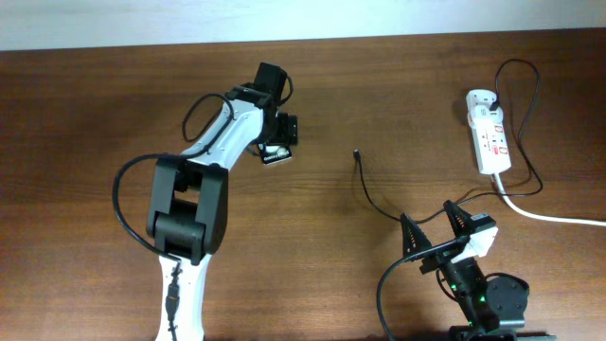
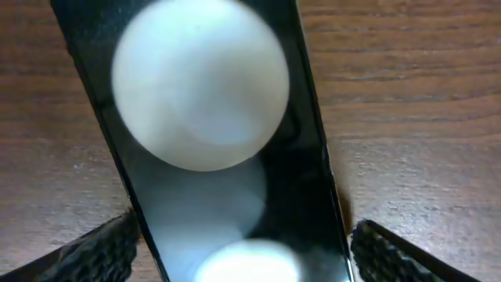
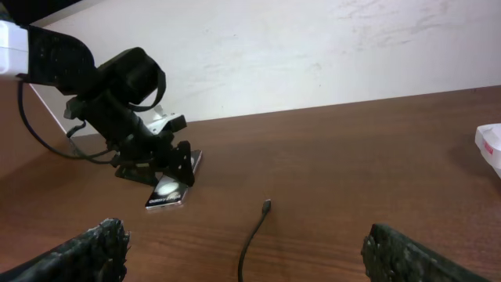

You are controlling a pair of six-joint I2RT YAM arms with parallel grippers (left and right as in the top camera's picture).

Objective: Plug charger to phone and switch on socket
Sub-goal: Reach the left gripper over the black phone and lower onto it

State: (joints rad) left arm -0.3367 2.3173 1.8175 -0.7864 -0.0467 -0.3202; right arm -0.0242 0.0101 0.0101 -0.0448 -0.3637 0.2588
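The phone sits slanted between my left gripper's fingers, so it should close on the phone's long edges (image 2: 323, 137) and straighten it before plugging.
The black phone (image 1: 276, 157) lies flat on the wooden table left of centre. It fills the left wrist view (image 2: 227, 117) with its white round blobs, and shows in the right wrist view (image 3: 166, 196). My left gripper (image 1: 280, 140) is open and straddles the phone, its fingers (image 2: 239, 235) close beside both long edges with a thin gap on the right. The charger's thin black cable ends in a tip (image 1: 356, 152) lying mid-table, also in the right wrist view (image 3: 267, 206). My right gripper (image 1: 429, 214) is open and empty (image 3: 246, 239), in front of the cable tip and to its right. The white socket strip (image 1: 489, 133) lies far right.
A thick white cord (image 1: 549, 216) runs from the socket strip to the right edge. The thin cable loops around the strip's far end (image 1: 530, 104). The strip's corner shows at the right edge of the right wrist view (image 3: 491, 145). A white wall borders the table's far side.
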